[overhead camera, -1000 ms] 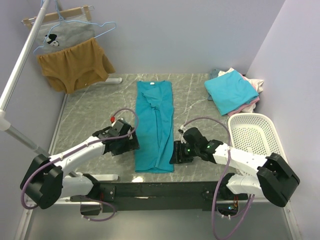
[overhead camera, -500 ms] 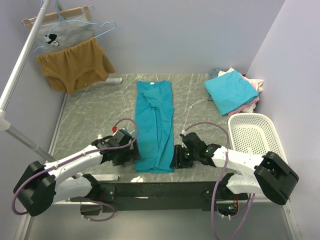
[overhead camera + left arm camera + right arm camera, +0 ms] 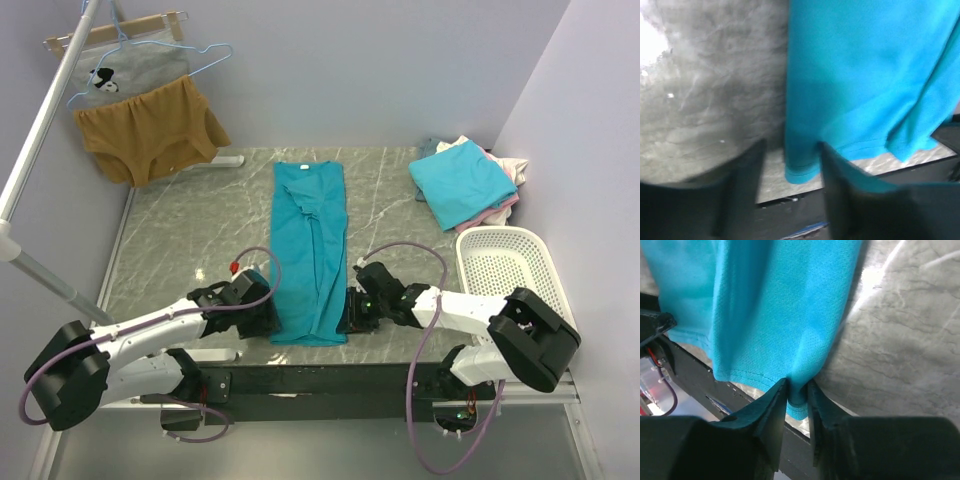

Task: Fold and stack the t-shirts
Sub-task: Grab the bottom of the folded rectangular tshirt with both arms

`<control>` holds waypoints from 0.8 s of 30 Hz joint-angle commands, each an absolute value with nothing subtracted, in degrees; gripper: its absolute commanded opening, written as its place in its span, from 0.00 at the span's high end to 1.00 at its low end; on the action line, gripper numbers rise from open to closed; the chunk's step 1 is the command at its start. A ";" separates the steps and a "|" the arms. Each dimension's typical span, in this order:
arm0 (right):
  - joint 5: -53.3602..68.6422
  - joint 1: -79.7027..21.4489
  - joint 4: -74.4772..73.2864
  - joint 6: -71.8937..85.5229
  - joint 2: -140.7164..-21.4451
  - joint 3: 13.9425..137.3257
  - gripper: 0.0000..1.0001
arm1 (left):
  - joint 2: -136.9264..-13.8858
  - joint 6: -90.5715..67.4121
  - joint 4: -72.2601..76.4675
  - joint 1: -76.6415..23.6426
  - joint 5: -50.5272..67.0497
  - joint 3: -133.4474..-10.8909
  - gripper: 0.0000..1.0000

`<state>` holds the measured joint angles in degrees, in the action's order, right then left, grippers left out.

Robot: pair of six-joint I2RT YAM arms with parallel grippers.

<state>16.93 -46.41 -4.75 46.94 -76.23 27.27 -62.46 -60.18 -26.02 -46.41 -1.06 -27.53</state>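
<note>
My left gripper is open with the t-shirt's hem corner loose between its fingers, so it should pinch the t-shirt's side edge [image 3: 795, 139] above the hem before folding it.
A teal t-shirt [image 3: 310, 250] lies folded into a long narrow strip down the middle of the marble table [image 3: 180, 230], its hem at the near edge. My left gripper [image 3: 268, 322] is at the hem's left corner. In the left wrist view its jaws [image 3: 791, 150] stand apart, with that corner of the t-shirt [image 3: 865, 75] between them and table showing beside the left finger. My right gripper [image 3: 350, 312] is at the hem's right corner. There its fingers [image 3: 797, 385] pinch a bunched fold of the cloth [image 3: 780, 300].
A turquoise folded t-shirt [image 3: 460, 185] tops a pile with pink and white cloth at the back right. A white mesh basket [image 3: 510, 270] stands near right. A mustard-brown garment [image 3: 150, 125] and a grey printed one [image 3: 130, 70] hang at the back left beside a slanted white pole [image 3: 40, 130].
Both grippers moved toward the near edge, down to the hem's corners. The right jaws closed on the cloth and the left jaws narrowed around their corner.
</note>
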 commanded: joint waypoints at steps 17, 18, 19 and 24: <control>3.69 -47.20 -19.34 49.04 -70.93 25.84 0.86 | -61.44 -62.23 -30.76 -47.11 -3.60 -26.54 0.99; 3.60 -47.46 -19.60 49.48 -70.67 25.75 0.86 | -61.09 -62.49 -31.28 -47.11 -4.04 -26.54 0.99; 3.43 -47.81 -20.21 49.57 -70.58 25.66 0.85 | -60.82 -62.58 -31.20 -47.11 -3.96 -26.54 0.99; 6.59 -49.04 -17.76 49.04 -68.91 25.14 0.39 | -62.14 -61.79 -30.94 -47.20 -3.87 -27.33 0.57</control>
<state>8.14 -47.92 -13.43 49.84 -69.69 27.07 -61.65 -62.30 -28.18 -46.87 -1.76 -25.82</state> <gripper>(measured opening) 0.523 0.300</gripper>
